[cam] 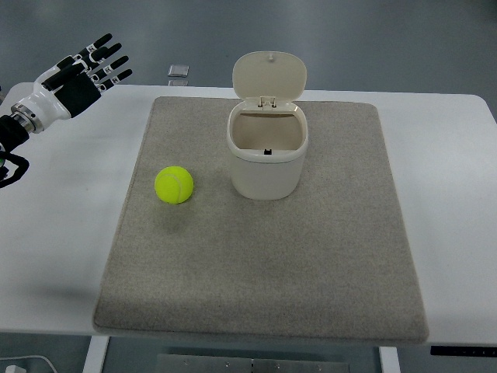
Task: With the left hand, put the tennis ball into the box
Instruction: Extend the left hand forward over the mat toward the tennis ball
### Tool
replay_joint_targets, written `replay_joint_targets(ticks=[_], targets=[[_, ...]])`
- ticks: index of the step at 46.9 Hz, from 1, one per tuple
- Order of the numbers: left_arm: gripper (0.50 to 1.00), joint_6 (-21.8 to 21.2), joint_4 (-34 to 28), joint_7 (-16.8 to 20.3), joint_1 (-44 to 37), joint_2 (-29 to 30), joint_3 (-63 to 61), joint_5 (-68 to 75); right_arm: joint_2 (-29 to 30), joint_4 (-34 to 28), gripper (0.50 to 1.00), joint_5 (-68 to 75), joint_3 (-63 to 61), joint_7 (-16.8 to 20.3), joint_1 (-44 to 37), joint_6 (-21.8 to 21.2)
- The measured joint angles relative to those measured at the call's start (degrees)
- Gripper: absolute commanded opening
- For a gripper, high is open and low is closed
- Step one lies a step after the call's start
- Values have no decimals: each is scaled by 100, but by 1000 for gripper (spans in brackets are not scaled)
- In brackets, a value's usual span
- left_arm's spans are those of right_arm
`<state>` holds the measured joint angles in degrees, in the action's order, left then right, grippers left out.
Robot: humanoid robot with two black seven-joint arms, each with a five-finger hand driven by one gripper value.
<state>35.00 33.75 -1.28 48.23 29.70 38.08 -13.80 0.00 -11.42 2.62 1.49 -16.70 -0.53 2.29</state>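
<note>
Next, my left gripper closes around the middle of the tennis ball [173, 185] on the grey mat and holds it by its near and far sides.
A yellow-green tennis ball [174, 186] lies on the grey mat [264, 264], left of centre. Just to its right stands a cream box [266, 159] with its hinged lid [269, 76] flipped up and the inside bare. My left hand [89, 68] hovers at the upper left, over the table's far left corner, well away from the ball. Its black and white fingers [107, 56] are spread straight and hold nothing. The right arm does not show.
The mat covers most of a white table [458, 194]. A small grey square object [178, 71] lies on the floor beyond the table's far edge. A black cable loops at the left edge [9, 172].
</note>
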Motion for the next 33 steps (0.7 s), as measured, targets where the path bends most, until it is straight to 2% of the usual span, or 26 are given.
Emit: replay_joint_targets(ticks=[33], targets=[[994,0,78,-4,2,29,-53,86,0,0,938,-2,0,0,0,0]])
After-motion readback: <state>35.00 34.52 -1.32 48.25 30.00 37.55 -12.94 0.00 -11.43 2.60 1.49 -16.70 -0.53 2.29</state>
